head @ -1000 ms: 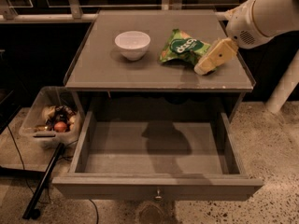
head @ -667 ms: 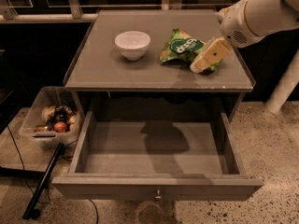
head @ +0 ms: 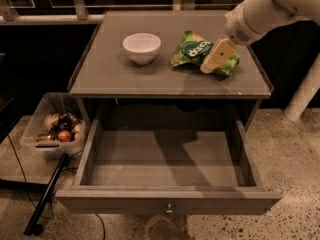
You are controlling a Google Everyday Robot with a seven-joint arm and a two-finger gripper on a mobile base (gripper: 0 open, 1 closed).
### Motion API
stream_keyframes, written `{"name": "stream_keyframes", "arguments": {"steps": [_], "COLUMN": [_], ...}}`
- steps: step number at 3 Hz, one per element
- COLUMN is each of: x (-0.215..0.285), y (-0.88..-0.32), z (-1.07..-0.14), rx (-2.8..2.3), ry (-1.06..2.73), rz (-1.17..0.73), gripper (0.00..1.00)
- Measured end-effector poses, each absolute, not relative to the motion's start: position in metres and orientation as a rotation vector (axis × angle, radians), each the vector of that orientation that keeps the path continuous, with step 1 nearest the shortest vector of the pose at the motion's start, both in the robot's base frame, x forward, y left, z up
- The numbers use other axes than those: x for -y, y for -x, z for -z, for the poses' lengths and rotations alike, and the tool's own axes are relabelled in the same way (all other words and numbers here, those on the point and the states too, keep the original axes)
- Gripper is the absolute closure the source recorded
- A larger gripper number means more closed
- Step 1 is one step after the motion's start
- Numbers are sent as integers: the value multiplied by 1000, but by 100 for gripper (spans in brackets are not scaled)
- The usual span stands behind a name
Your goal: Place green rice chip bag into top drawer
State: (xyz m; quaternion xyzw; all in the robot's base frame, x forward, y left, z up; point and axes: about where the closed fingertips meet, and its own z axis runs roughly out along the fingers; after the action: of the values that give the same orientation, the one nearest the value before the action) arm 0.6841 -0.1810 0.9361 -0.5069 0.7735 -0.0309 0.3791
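The robot's gripper should close on the half of the green rice chip bag (head: 219,61) that is farther away from the white bowl.
The green rice chip bag (head: 191,49) lies crumpled on the grey cabinet top (head: 105,74), right of centre. My gripper (head: 215,58), tan at the end of a white arm coming in from the upper right, is down over the bag's right part and covers some of it. I cannot tell whether it touches the bag. The top drawer (head: 165,200) stands pulled wide open below the cabinet top, its grey inside bare, with a small round metal knob (head: 169,210) at the middle of its front panel.
A white bowl (head: 142,47) stands on the cabinet top left of the bag. A clear plastic bin (head: 36,130) of small items sits on the floor at the left, with a black pole (head: 46,195) leaning by it. A white post (head: 303,94) stands at the right.
My gripper has moved left and a little lower, from the bag's right edge to over its right part. The bag, bowl and drawer have not moved.
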Motion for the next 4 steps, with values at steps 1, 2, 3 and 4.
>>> {"name": "stream_keyframes", "arguments": {"steps": [1, 2, 3, 4], "x": [179, 176, 174, 178], "y": [-716, -736, -742, -726], "z": [-920, -904, -892, -877], "rx": [-1996, -2017, -2034, -2047], "ry": [1313, 1313, 1292, 1265], "rz": [40, -21, -98, -175], "gripper": [0, 0, 0, 0]}}
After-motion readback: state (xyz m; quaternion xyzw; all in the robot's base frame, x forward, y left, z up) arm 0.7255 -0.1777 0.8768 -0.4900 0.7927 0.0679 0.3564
